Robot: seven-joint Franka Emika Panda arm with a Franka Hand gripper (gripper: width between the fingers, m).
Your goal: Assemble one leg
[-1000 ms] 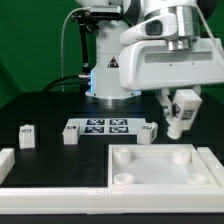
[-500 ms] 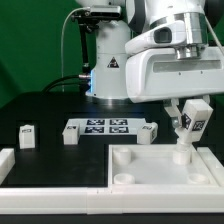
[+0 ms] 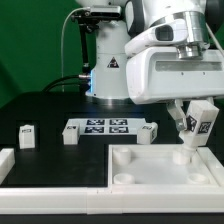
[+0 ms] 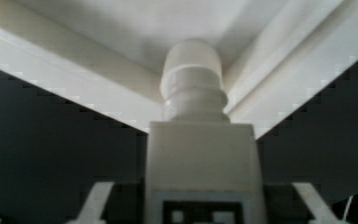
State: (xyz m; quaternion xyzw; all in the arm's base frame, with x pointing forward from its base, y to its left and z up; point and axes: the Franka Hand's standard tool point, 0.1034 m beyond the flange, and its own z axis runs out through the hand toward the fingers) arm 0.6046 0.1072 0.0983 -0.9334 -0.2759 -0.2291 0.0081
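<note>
I should have my gripper release the leg in the tray-like piece's front round hollow [image 3: 194, 178], the one that is farthest from the short bar piece.
My gripper [image 3: 192, 118] is shut on a leg [image 3: 196, 126], a small white block with a black-and-white tag. I hold it tilted, and its round lower end is still in the air above the large white tray-like piece [image 3: 130, 178], near that piece's front right corner. In the wrist view the leg [image 4: 201, 110] runs straight out from the gripper [image 4: 202, 208] toward the tray-like piece [image 4: 87, 60]. Three more legs stand on the black table: one at the exterior view's left [image 3: 27, 136], one [image 3: 70, 134] left of the marker board and one [image 3: 150, 131] right of it.
The marker board [image 3: 100, 126] lies at the middle of the table. A white rail [image 3: 50, 196] runs along the front edge, with a short piece [image 3: 6, 160] at the left. The robot's base [image 3: 105, 70] stands behind.
The gripper moved right and down with the leg, from above the table by the tray-like piece's far edge to above its front right recess. The other legs stayed put.
</note>
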